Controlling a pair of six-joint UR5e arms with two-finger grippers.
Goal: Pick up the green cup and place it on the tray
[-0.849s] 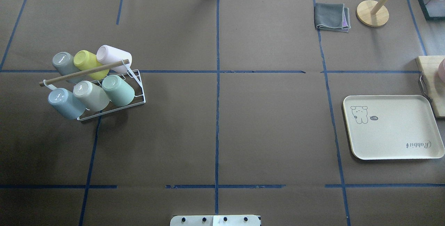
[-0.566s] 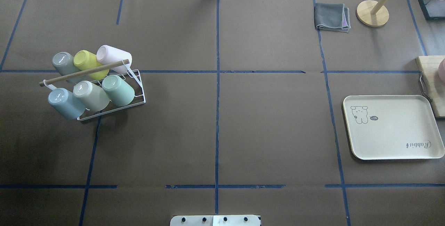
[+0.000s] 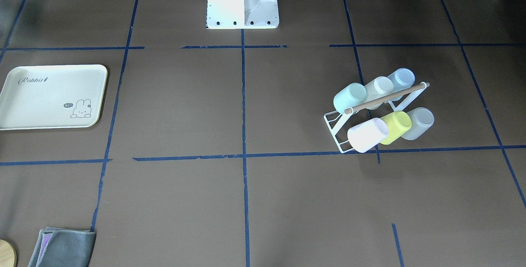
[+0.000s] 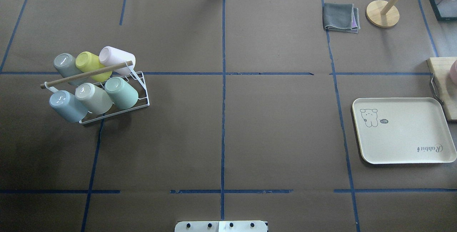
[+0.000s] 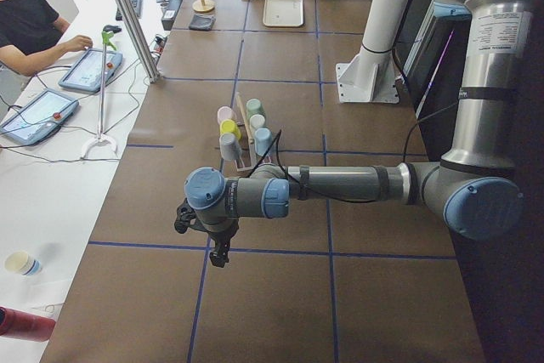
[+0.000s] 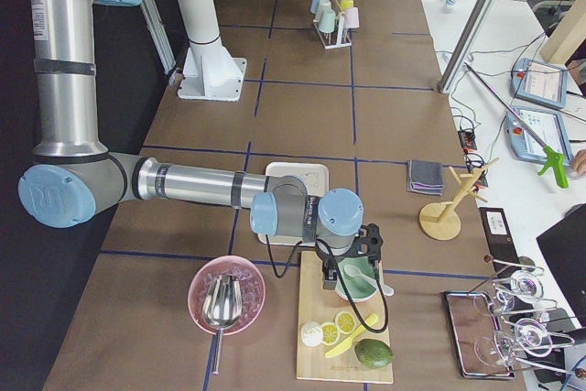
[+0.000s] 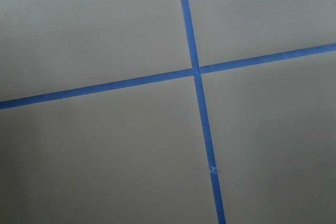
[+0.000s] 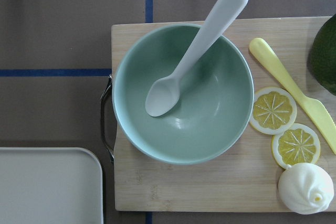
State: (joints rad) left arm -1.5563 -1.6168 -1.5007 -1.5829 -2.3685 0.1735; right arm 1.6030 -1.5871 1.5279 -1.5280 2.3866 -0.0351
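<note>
The robot's right gripper needs to next go to the tray's short edge [image 3: 3, 88], next to the wooden board and near the "Rabbit" lettering, and close there.
The pale mint-green cup [image 4: 123, 93] lies tilted on a white wire rack [image 4: 142, 100] at the table's left, at the rack's right end in the near row; it also shows in the front view [image 3: 349, 97]. The cream "Rabbit" tray [image 4: 403, 142] lies empty at the right, also seen in the front view [image 3: 49, 90]. My left gripper [image 5: 220, 255] shows only in the left side view, over a tape cross, far from the rack; it is open. My right gripper [image 6: 370, 239] shows only in the right side view, over a green bowl; it is open.
The rack holds several other cups, among them a yellow-green one [image 4: 90, 65] and a pale blue one [image 4: 66, 105]. A wooden board [image 8: 210, 192] beside the tray carries a green bowl [image 8: 210, 114] with spoon and lemon slices. A grey cloth [image 4: 340, 17] and a wooden stand [image 4: 382, 13] are far right.
</note>
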